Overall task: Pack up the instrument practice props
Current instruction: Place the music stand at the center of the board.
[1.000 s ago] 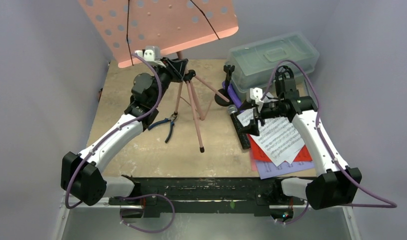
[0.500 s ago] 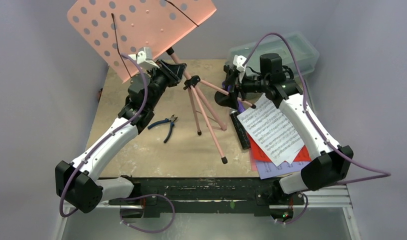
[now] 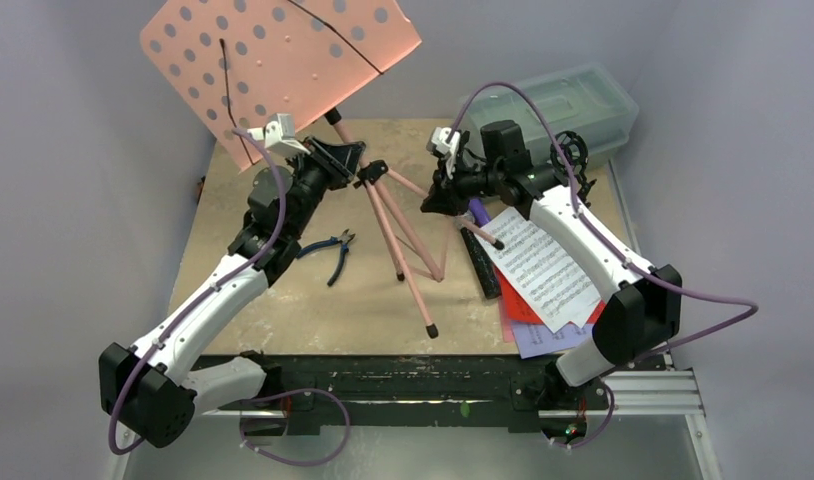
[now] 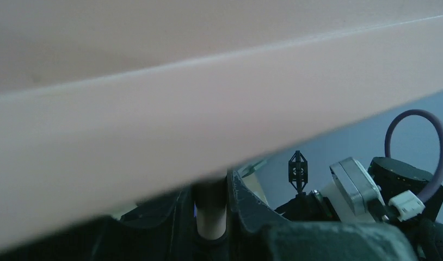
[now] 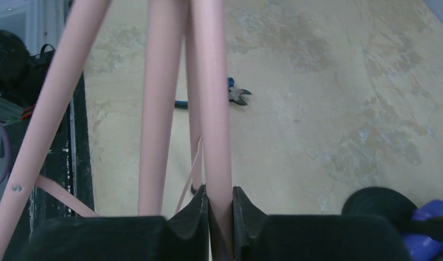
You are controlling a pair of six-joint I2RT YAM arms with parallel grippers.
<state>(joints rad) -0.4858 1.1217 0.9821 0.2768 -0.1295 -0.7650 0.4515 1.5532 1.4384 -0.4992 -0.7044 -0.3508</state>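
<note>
I need to lay the pink music rack's stem on the wooden board (image 3: pixel 342 219) just behind the blue-handled pliers with my left gripper.
The pink music rack stands tilted at the back left, its perforated panel (image 3: pixel 273 70) raised toward the wall. My left gripper (image 3: pixel 338 157) is shut on the rack's stem (image 4: pixel 210 217) just under the panel (image 4: pixel 181 109). My right gripper (image 3: pixel 432 199) is shut on one pink tripod leg (image 5: pixel 216 109); the other legs (image 3: pixel 413 290) slant down to the board. White, red and lavender music sheets (image 3: pixel 548 270) lie stacked at the right. A black mic (image 3: pixel 480 265) lies beside them, and a purple mic (image 3: pixel 477 210) shows under the right arm. A black mic support (image 3: pixel 571 150) stands by the box.
Blue-handled pliers (image 3: pixel 328 248) lie on the wooden board (image 3: pixel 283 300) left of the tripod, also seen in the right wrist view as pliers (image 5: pixel 235 95). A translucent lidded box (image 3: pixel 553 100) sits at the back right. Grey walls close in on both sides.
My right gripper left the sheets, swung left to the tripod and shut on a leg. My left arm tipped the rack left, and the legs swung toward the front.
</note>
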